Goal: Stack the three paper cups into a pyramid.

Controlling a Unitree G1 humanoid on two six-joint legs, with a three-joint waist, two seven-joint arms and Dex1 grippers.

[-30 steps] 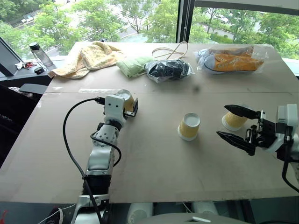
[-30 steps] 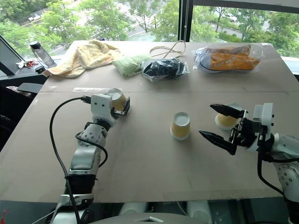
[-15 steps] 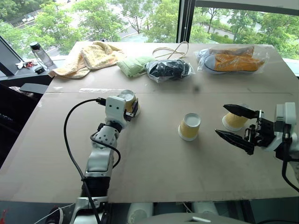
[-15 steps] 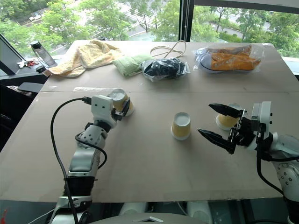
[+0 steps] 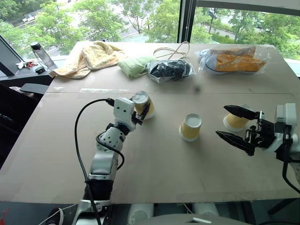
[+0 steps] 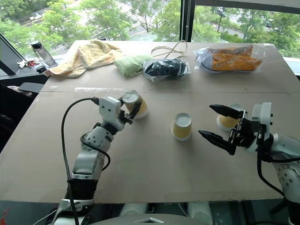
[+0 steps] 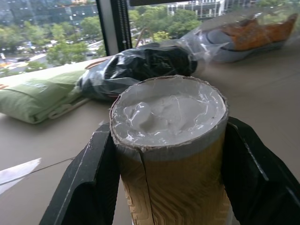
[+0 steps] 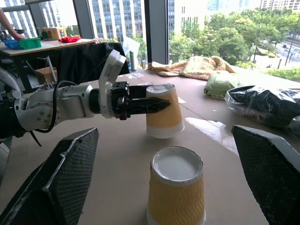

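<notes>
The robot's right gripper needs to next grab the ribbed sides of the rightmost paper cup (image 5: 237, 120), because that cup goes on top.
Three yellow ribbed paper cups are on the brown table (image 5: 154, 168). My left gripper (image 5: 143, 108) is shut on one cup (image 5: 139, 100), held base up and slightly tilted; the left wrist view has this cup (image 7: 171, 140) squeezed between the two black fingers (image 7: 89, 187). A second cup (image 5: 190, 127) stands upside down in the middle of the table, to the right of the held one. The third cup (image 5: 234, 123) sits at the right, just beyond my right gripper (image 5: 221, 121), which is open and holds nothing. Its upper finger partly hides that cup.
Along the far side lie a yellow towel (image 5: 91, 58), a green cloth (image 5: 133, 65), a black bagged bundle (image 5: 168, 69), a loop of cord (image 5: 173, 49) and bagged orange shoes (image 5: 232, 58). A bottle (image 5: 41, 55) stands off the table at far left.
My left gripper has shut on the cup and carried it to the right, toward the middle cup, turning as it went. The right gripper and the other two cups have stayed put.
</notes>
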